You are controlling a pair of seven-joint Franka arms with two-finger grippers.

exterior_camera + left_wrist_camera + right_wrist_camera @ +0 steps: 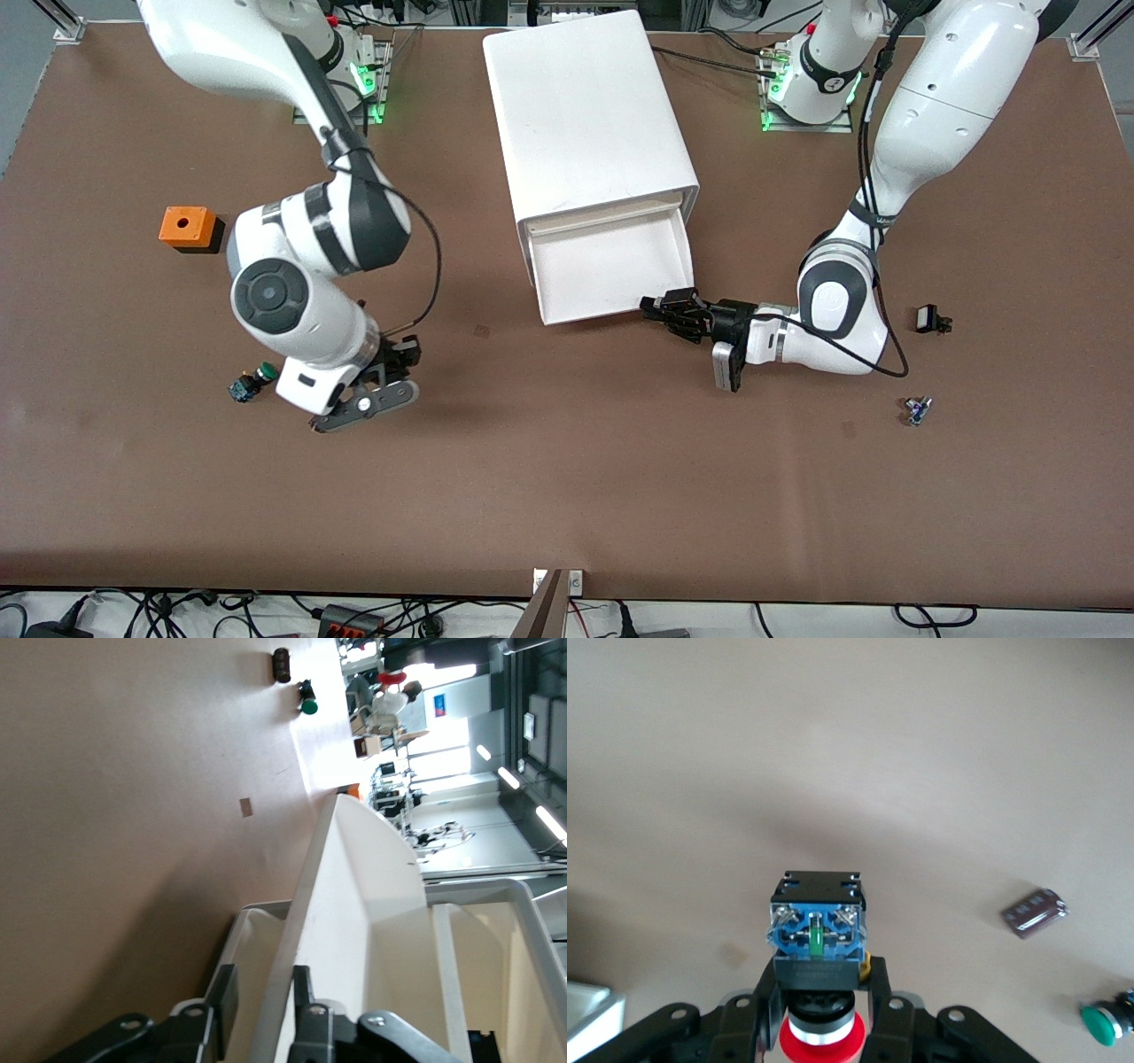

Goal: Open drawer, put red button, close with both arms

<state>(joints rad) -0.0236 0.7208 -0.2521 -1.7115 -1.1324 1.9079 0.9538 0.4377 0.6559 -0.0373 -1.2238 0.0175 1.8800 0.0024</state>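
The red button will go down near the middle of the open white drawer's bottom (625, 261), where I need to set it with my right gripper.
The red button (819, 930) has a black and blue body, and its red cap sits between the fingers of my right gripper (819, 979). That gripper is shut on it. In the front view my right gripper (376, 394) hangs well above the table toward the right arm's end, beside the green-capped switch (252, 381). The white cabinet (585, 115) has its drawer (611, 266) pulled open and nothing lies in it. My left gripper (664, 310) is at the drawer's front corner. In the left wrist view it (264, 992) is open, its fingers (221, 1001) straddling the drawer's front wall (354, 868).
An orange box (188, 228) stands toward the right arm's end. The green-capped switch (1103, 1023) and a dark maroon block (1035, 912) lie on the table near my right gripper. Two small parts (932, 319) (917, 409) lie toward the left arm's end.
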